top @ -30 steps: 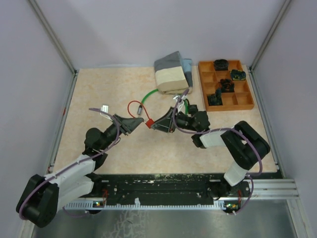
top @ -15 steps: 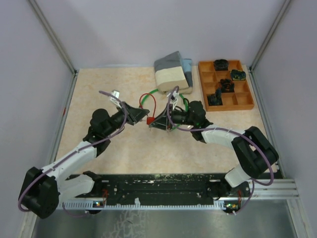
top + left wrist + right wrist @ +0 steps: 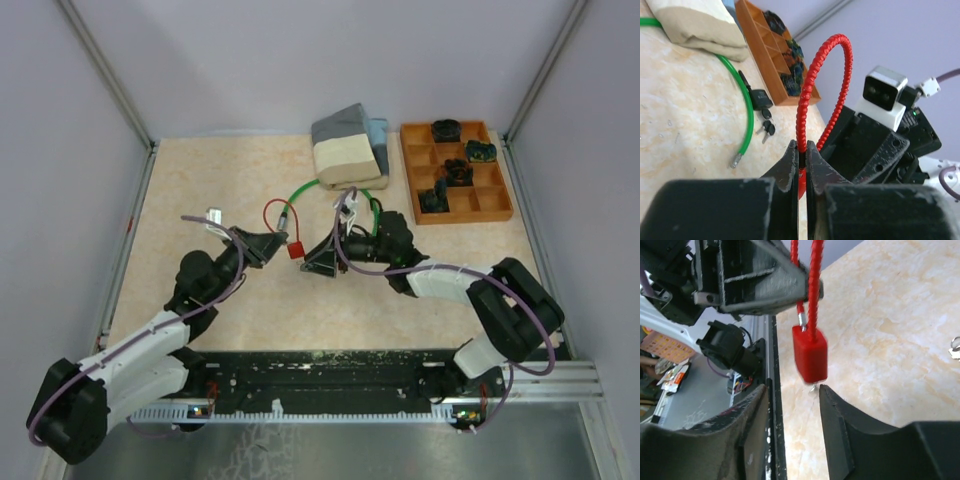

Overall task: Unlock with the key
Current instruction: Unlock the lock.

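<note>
Next, I grip the body's sides (image 3: pixel 811 355) and pull it free, since the silver end of the red cable sits in the lock body above the fingers of my right gripper.
My left gripper (image 3: pixel 800 146) is shut on the red cable (image 3: pixel 816 70) of a padlock, pinching it between the tips. From that cable the red lock body (image 3: pixel 810 357) hangs well above the table (image 3: pixel 200 190). A small silver key (image 3: pixel 813 387) sticks out of its underside, blurred. My right gripper (image 3: pixel 792 397) is open right below the lock body. Its fingers (image 3: pixel 837 412) stand on either side of the key without touching it. In the top view the left gripper (image 3: pixel 272 243) and right gripper (image 3: pixel 322 265) face each other, with the lock body (image 3: pixel 296 250) between them.
A green cable lock (image 3: pixel 325 188) with a black body and a bunch of keys (image 3: pixel 765 128) lies behind my right arm. A grey and beige pouch (image 3: pixel 348 148) sits at the back. A wooden compartment tray (image 3: pixel 495 205) holding dark parts stands at the back right.
My right gripper has opened and drawn back a little from the lock. The left gripper has moved left and a little toward the front, and still holds the red lock.
</note>
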